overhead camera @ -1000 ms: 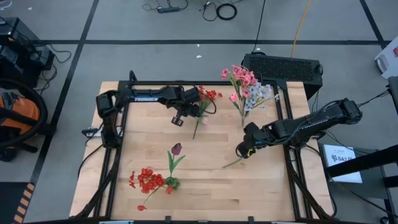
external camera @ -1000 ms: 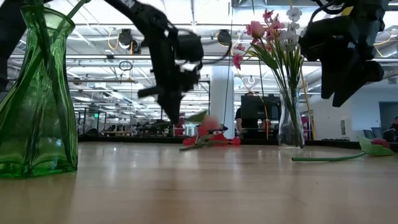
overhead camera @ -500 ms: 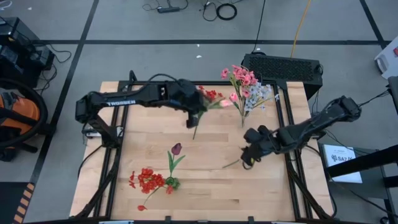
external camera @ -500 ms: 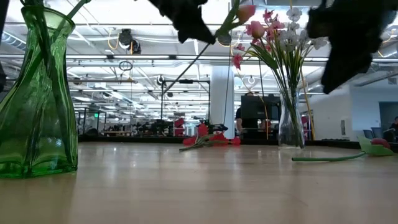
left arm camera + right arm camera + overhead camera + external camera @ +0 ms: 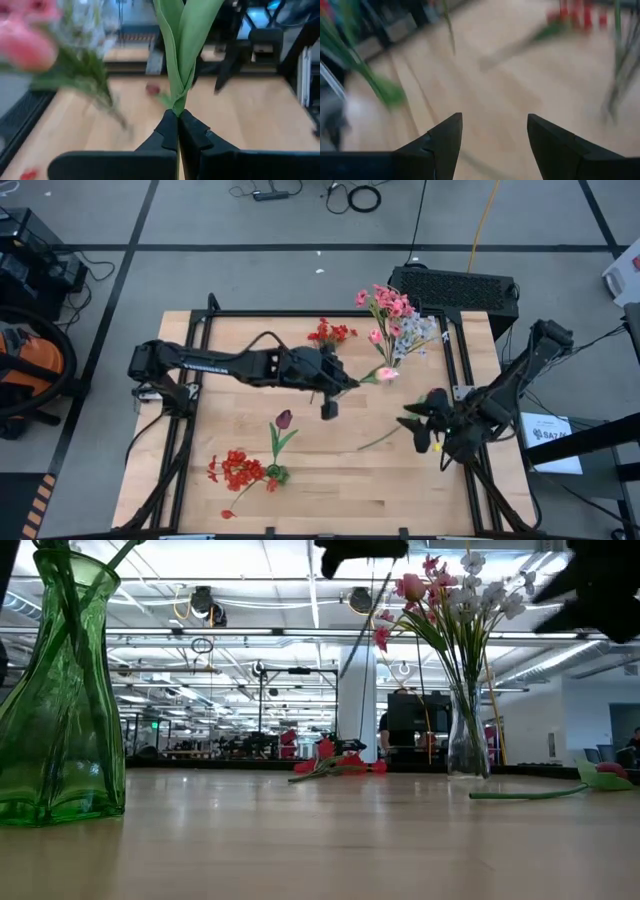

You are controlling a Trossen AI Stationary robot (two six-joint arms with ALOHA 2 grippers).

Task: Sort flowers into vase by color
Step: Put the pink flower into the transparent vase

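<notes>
My right gripper should take over the base of the leaves (image 5: 365, 379) under the pink tulip's bud from my left gripper.
My left gripper (image 5: 338, 384) is over the middle of the table, shut on a pink tulip (image 5: 386, 374) whose bud reaches toward the clear vase (image 5: 392, 352). That vase holds pink and pale flowers (image 5: 440, 600). In the low view the tulip's thin stalk (image 5: 358, 630) hangs slanting in the air. At the right, my right gripper (image 5: 412, 418) is open with nothing between its fingers (image 5: 447, 137). A green vase (image 5: 60, 690) near the front edge holds red blossoms (image 5: 236, 470) and a maroon tulip (image 5: 284, 419). A red cluster (image 5: 330, 333) and another stem (image 5: 375, 440) lie flat on the table. My left gripper pinches the tulip's green stalk (image 5: 177, 109) between its two fingers, right where the leaves branch off. The fingers come nearly level from the table's left and lie across the stalk. The flower is lifted clear of the table, leaves and bud beyond the fingers, lower stalk hanging below.
A black frame runs around the wooden table (image 5: 330, 500). A black box (image 5: 455, 285) sits behind the far right corner. Bare wood lies in the middle and at the near right.
My left gripper has risen from the far side beside the red cluster and swung toward the table's middle and right, rolling its wrist and tipping toward level. The pink tulip came up off the wood with it. My right gripper drew back toward the right edge and turned.
</notes>
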